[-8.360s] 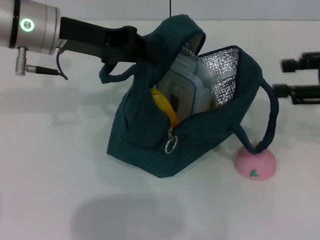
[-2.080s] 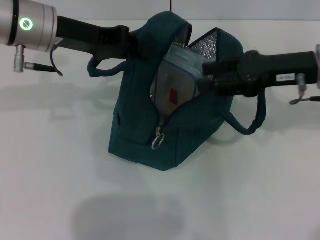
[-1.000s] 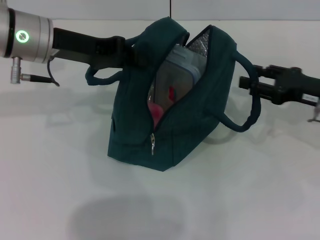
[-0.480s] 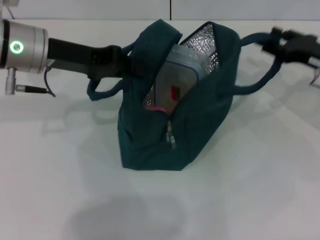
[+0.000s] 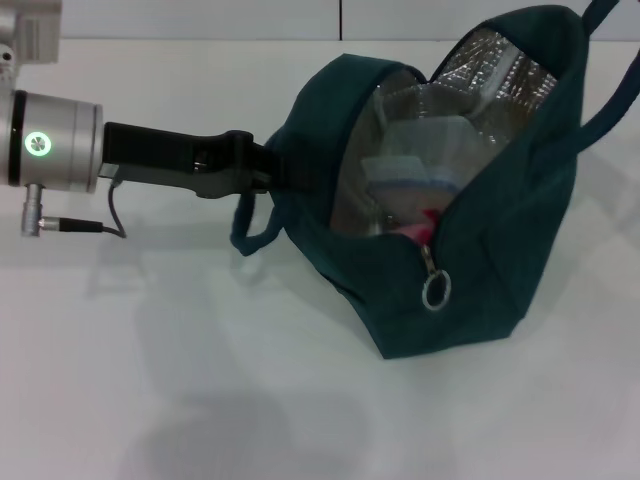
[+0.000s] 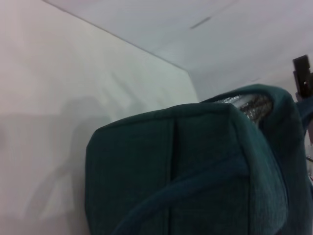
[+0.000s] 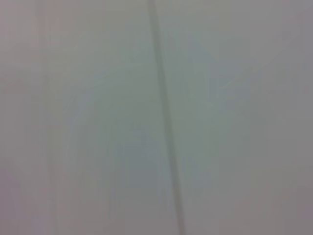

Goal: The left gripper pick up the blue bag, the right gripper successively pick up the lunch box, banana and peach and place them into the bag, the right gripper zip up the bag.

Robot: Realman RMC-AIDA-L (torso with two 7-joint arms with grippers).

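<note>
My right gripper should close on the ring [image 5: 436, 290] of the blue bag's zipper pull, as the bag should be zipped up next.
The blue bag [image 5: 490, 270] stands tilted at the centre right of the head view, its mouth open and the foil lining showing. My left gripper [image 5: 274, 174] is shut on the bag's left rim. The lunch box [image 5: 420, 168] lies inside. A pink bit of the peach [image 5: 424, 223] shows just above the ring zipper pull [image 5: 436, 291]. The banana is hidden. The bag's right handle [image 5: 612, 98] runs taut out of the top right corner. My right gripper is outside the head view; a black part [image 6: 302, 74] by the bag [image 6: 171, 166] in the left wrist view may be it.
The white table [image 5: 200, 380] lies around the bag. The bag's left handle loop [image 5: 250, 236] hangs below my left gripper. The right wrist view shows only a pale surface with a dark seam [image 7: 166, 127].
The bag has moved right and toward the camera and its mouth has opened wider. The right handle is pulled up to the right, and the right gripper has left the head view.
</note>
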